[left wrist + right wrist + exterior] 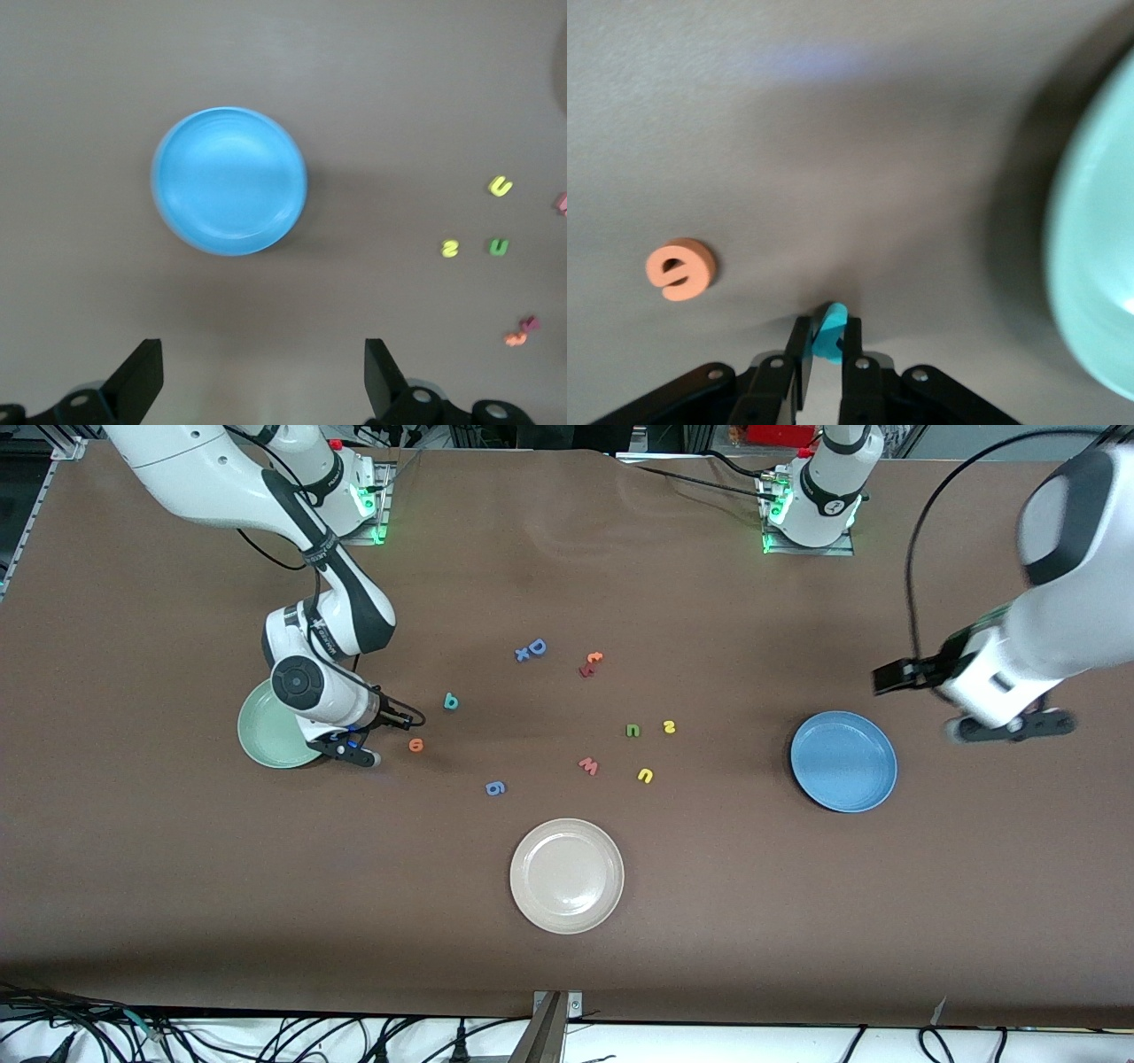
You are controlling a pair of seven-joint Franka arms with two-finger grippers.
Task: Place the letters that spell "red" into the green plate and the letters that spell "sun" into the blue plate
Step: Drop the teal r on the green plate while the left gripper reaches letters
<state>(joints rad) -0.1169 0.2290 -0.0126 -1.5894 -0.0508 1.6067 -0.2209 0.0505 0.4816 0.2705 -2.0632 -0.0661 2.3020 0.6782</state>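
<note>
My right gripper sets the small teal letter inside the green plate's far side (261, 716) from the orange "e" next.
My right gripper (356, 749) (827, 335) is shut on a small teal letter (830, 331), low by the table beside the green plate (266, 737) (1099, 266). The orange "e (415, 745) (680, 268)" lies close by, and the teal "b (451, 702)" a little farther from the front camera. The green "n" (633, 731) (500, 247), yellow "s" (670, 727) (450, 249) and yellow "u" (645, 776) (500, 186) lie mid-table. My left gripper (1010, 728) (263, 367) hangs open and empty beside the blue plate (843, 761) (230, 181), toward the left arm's end.
A beige-white plate (567, 875) sits nearest the front camera. A pinkish "w" (589, 766) lies on the right arm's side of the "n" and "u", a blue "g" (496, 787) nearer the plate. A blue "D" (532, 649) and orange-red letters (591, 662) lie toward the bases.
</note>
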